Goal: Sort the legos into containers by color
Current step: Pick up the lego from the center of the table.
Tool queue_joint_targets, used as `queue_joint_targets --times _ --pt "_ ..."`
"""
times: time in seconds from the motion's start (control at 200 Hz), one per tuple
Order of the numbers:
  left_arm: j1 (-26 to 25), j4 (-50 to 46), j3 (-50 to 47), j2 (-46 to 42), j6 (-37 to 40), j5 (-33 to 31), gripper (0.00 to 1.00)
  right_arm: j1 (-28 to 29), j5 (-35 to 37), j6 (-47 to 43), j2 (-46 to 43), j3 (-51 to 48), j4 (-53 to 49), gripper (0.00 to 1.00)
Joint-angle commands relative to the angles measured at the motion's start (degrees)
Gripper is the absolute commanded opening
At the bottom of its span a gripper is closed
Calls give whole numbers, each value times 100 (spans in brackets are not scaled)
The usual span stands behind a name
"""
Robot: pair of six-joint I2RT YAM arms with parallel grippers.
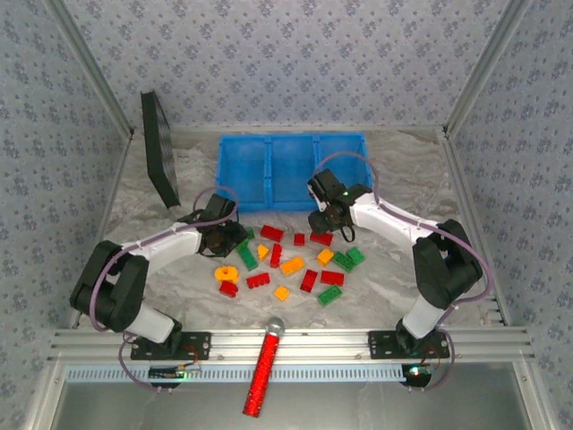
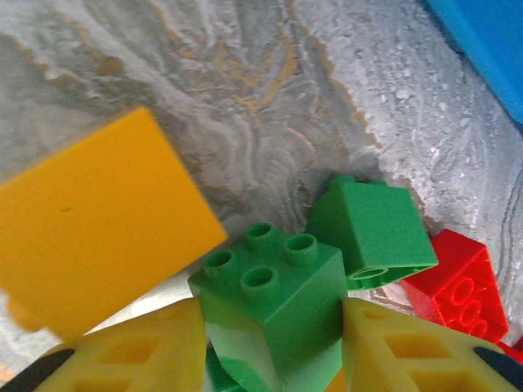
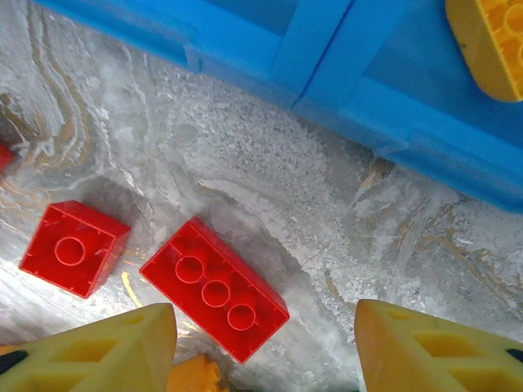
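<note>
The fingers of my left gripper are at opposite corners of the crooked green square lego, so I need to open, then close again and grip the lego's flat sides (image 2: 304, 325).
A green square lego (image 2: 270, 302) sits crooked between my left gripper's (image 2: 272, 324) yellow fingers, studs showing, and the fingers are at its opposite corners. Beside it lie another green lego (image 2: 372, 229), a red one (image 2: 453, 282) and a big yellow-orange one (image 2: 98, 220). In the top view the left gripper (image 1: 226, 238) is low at the left end of the scattered legos. My right gripper (image 1: 326, 218) hovers open just in front of the blue tray (image 1: 242, 202). Below it, a long red lego (image 3: 214, 290) lies nearer the left finger, a square red one (image 3: 75, 247) further left.
A yellow piece (image 3: 490, 41) lies in a tray compartment. A yellow ring (image 1: 226, 272) lies at the left of the pile. A black panel (image 1: 159, 148) leans at the back left. A red glittery cylinder (image 1: 263, 367) rests across the front rail.
</note>
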Motion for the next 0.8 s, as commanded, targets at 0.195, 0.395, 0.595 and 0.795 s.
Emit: queue_joint_targets --times 0.195,0.395,0.595,0.795 --pt "-108 -559 -52 517 59 54 28 -104 27 40 -122 -228 -11 61" --pt "-145 -772 -26 435 117 27 24 -156 27 34 -177 -321 42 61" --pt "-147 -1371 154 -99 283 -267 23 -184 27 34 -236 -376 107 61" --pt "-146 -1921 473 -619 442 -596 26 -189 -53 38 -191 -368 129 61"
